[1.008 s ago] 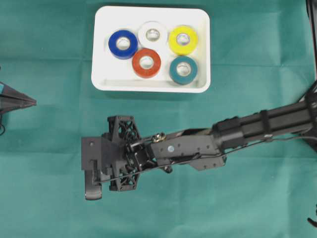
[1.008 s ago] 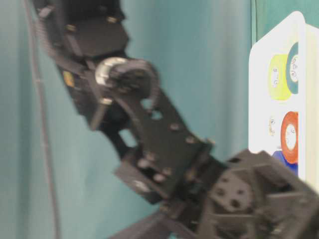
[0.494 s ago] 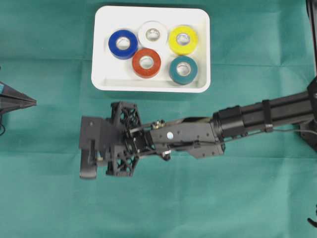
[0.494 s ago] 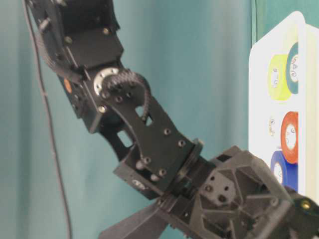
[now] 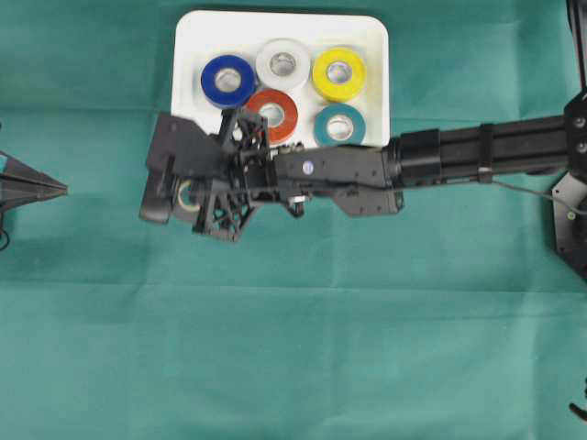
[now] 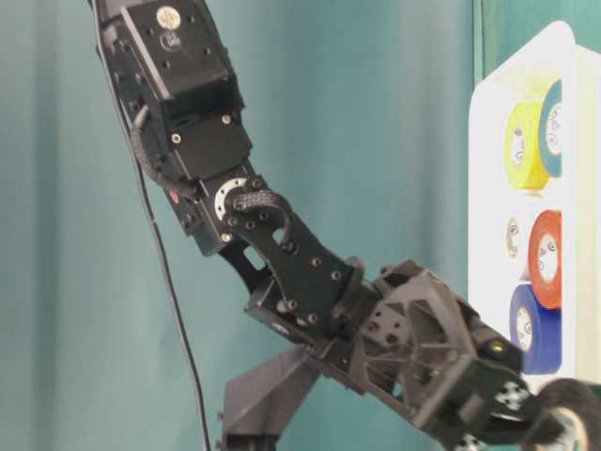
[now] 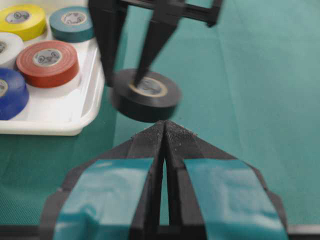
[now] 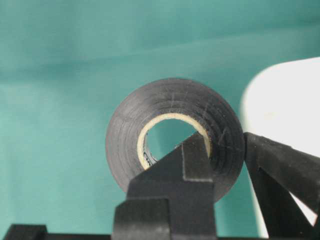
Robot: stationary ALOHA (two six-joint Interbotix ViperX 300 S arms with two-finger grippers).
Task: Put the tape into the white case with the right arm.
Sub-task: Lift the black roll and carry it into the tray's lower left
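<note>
My right gripper needs to release the black tape roll in the white case's empty corner (image 5: pixel 213 129) next to the blue and red rolls. The tape roll still hangs above the green cloth.
A black tape (image 8: pixel 165 105) roll hangs above the green cloth with my right gripper (image 8: pixel 225 145) shut on its wall, one finger through the core and one outside. From overhead, that gripper (image 5: pixel 174 192) and the tape (image 5: pixel 190 195) sit at the near left corner of the white case (image 5: pixel 280 20). In the left wrist view the tape (image 7: pixel 145 97) is just outside the case (image 7: pixel 75 117) rim. My left gripper (image 7: pixel 164 126) is shut and empty, pointing at the roll from a short distance; from overhead the left gripper (image 5: pixel 50 189) stays at the far left edge.
Several rolls lie in the case: blue (image 5: pixel 227 81), white (image 5: pixel 282 62), yellow (image 5: pixel 339 73), red (image 5: pixel 272 112) and teal (image 5: pixel 339 126). The right arm (image 5: pixel 477 156) stretches across the cloth just below the case. Green cloth (image 5: pixel 293 348) covers the table.
The right arm has swung toward the case with the tape in its grip, from the middle of the cloth to the case's near left corner. The left gripper has not moved.
</note>
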